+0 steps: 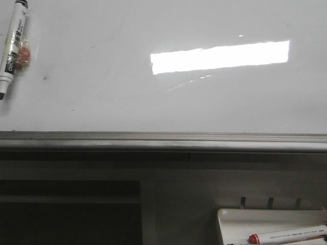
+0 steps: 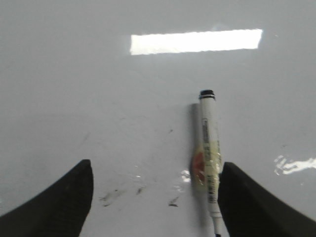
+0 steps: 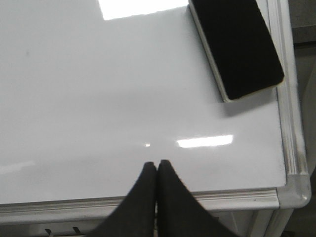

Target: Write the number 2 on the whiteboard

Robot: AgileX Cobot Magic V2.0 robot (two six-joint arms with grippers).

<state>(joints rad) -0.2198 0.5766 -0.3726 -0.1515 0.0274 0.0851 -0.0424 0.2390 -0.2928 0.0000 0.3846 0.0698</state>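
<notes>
My left gripper should grab the white marker's body (image 1: 9,62) (image 2: 213,189), next to the orange blob on the side toward the marker's thin writing tip.
The whiteboard (image 1: 153,102) is glossy white with a grey frame edge (image 1: 163,139) and reflects a bright rectangle of light. No number 2 shows on it; only faint smudges. A white marker (image 1: 14,45) with a black cap and an orange blob taped to it lies on the board at the far left. In the left wrist view my left gripper (image 2: 155,197) is open above the board, and the marker (image 2: 209,148) lies just inside one finger (image 2: 256,207). My right gripper (image 3: 157,165) is shut and empty over the board's near edge. Neither gripper shows in the front view.
A black-faced eraser (image 3: 237,44) lies on the board near its right frame corner (image 3: 294,187). A small white tray (image 1: 271,224) below the board holds a red-capped marker (image 1: 288,235). Hooks (image 1: 271,202) stand behind the tray.
</notes>
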